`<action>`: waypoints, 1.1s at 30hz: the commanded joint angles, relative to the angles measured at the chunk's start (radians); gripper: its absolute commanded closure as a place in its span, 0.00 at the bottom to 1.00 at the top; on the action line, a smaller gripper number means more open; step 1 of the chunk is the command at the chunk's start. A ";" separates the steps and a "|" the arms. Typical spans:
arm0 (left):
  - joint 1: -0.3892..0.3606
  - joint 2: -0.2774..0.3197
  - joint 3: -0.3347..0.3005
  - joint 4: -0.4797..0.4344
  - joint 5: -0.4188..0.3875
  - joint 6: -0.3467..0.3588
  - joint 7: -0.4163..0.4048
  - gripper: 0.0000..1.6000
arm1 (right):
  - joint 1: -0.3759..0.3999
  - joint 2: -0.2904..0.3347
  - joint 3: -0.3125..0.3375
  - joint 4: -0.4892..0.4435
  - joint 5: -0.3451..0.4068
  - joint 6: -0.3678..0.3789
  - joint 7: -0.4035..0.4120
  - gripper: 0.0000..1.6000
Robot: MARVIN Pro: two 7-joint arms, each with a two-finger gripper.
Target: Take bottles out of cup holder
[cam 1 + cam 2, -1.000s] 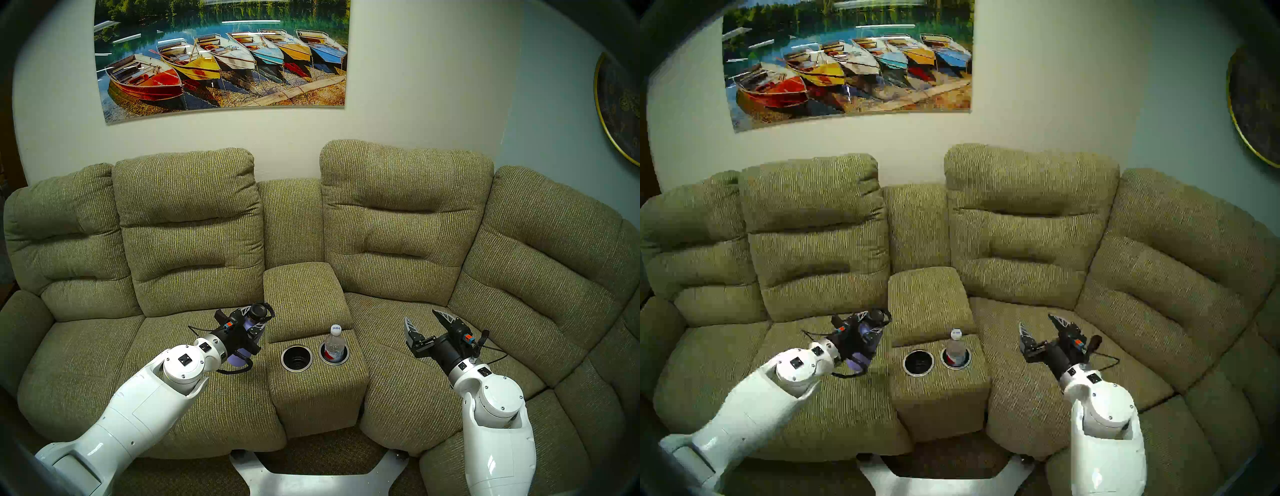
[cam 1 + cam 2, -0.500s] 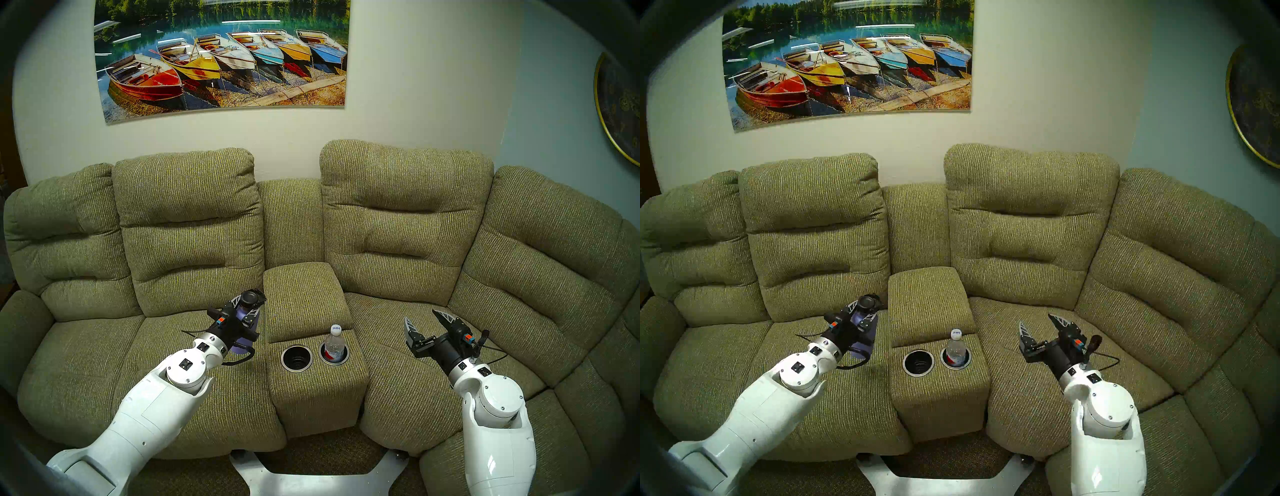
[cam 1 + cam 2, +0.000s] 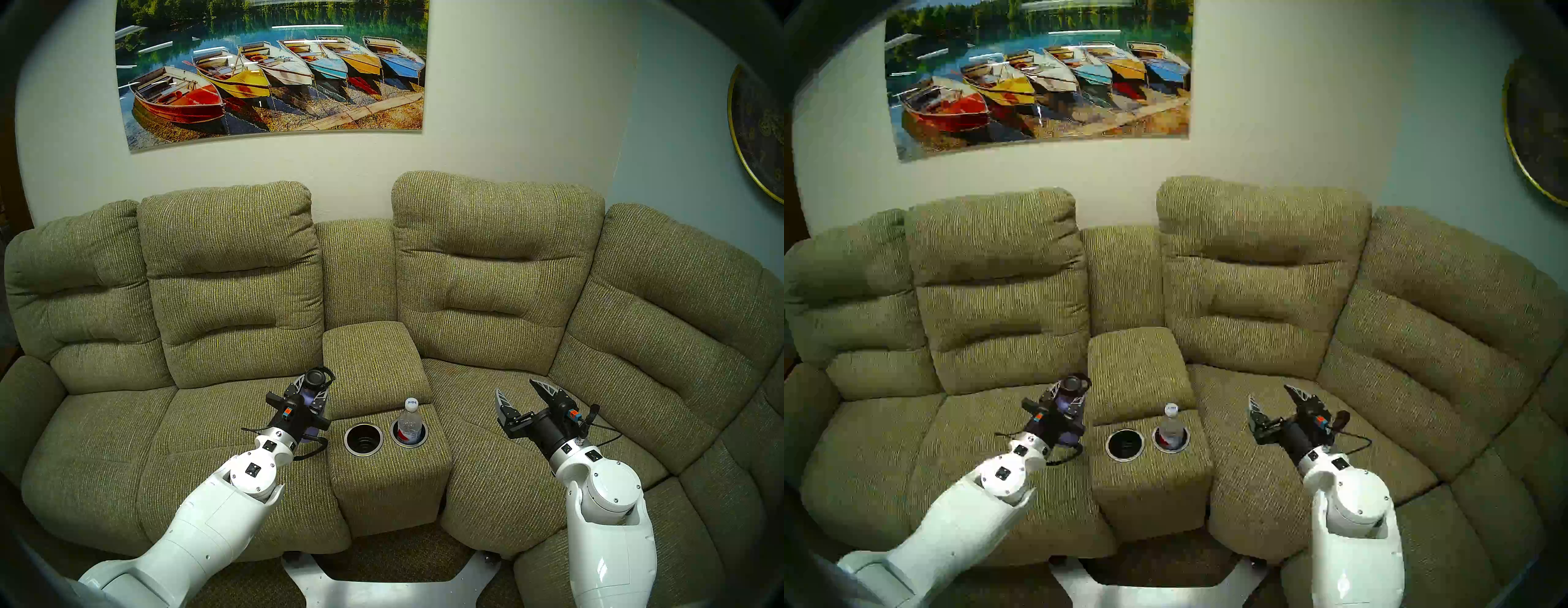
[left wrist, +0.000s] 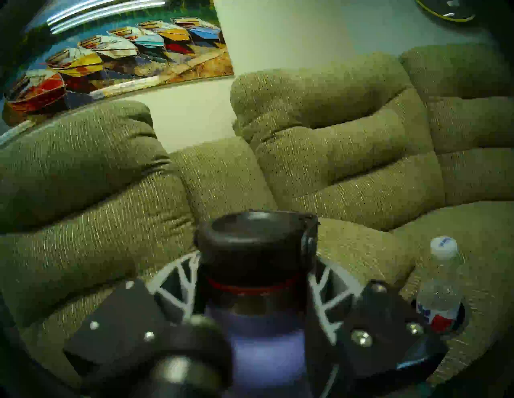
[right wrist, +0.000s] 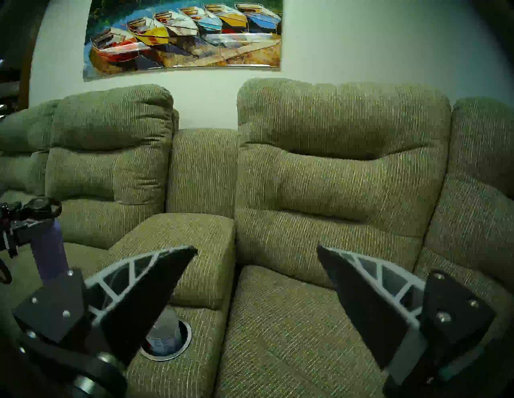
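My left gripper releases the lavender flask on the seat cushion (image 3: 324, 410) against the console, beside the console's empty hole, next. The flask is now held above the seat.
My left gripper (image 3: 310, 386) is shut on the lavender flask (image 3: 306, 400) just below its black loop cap (image 3: 316, 377). It holds the flask nearly upright above the left seat, beside the console. In the left wrist view the flask (image 4: 264, 347) fills the space between my fingers (image 4: 178, 280). The cup holder's left recess (image 3: 364, 454) is empty. The clear plastic bottle (image 3: 410, 420) with a white cap stands in the right recess (image 3: 409, 445). My right gripper (image 3: 522, 392) is open and empty above the right seat, right of the console. In its wrist view, one finger (image 5: 144, 291) partly hides the clear bottle (image 5: 164, 330).
The olive-green sectional sofa (image 3: 488, 271) surrounds the console. The padded armrest lid (image 3: 373, 361) rises just behind the recesses. The seat cushions (image 3: 106, 446) lie lower on both sides. My white base (image 3: 382, 590) is at the sofa's front edge.
My left arm has swung right, toward the console, with the flask in its grip. The flask has turned more upright. The right arm and the clear bottle have not moved.
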 commanded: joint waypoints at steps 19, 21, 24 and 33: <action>-0.222 -0.161 0.003 0.379 0.056 -0.186 0.065 1.00 | 0.005 0.002 0.002 -0.020 0.001 -0.004 0.000 0.00; -0.253 -0.164 0.020 0.424 0.078 -0.193 0.066 1.00 | 0.005 0.002 0.002 -0.019 0.001 -0.004 0.000 0.00; -0.275 -0.170 0.031 0.457 0.102 -0.195 0.065 1.00 | 0.005 0.002 0.002 -0.019 0.001 -0.004 0.000 0.00; -0.335 -0.200 0.067 0.607 0.158 -0.229 0.083 1.00 | 0.005 0.002 0.002 -0.020 0.001 -0.004 0.000 0.00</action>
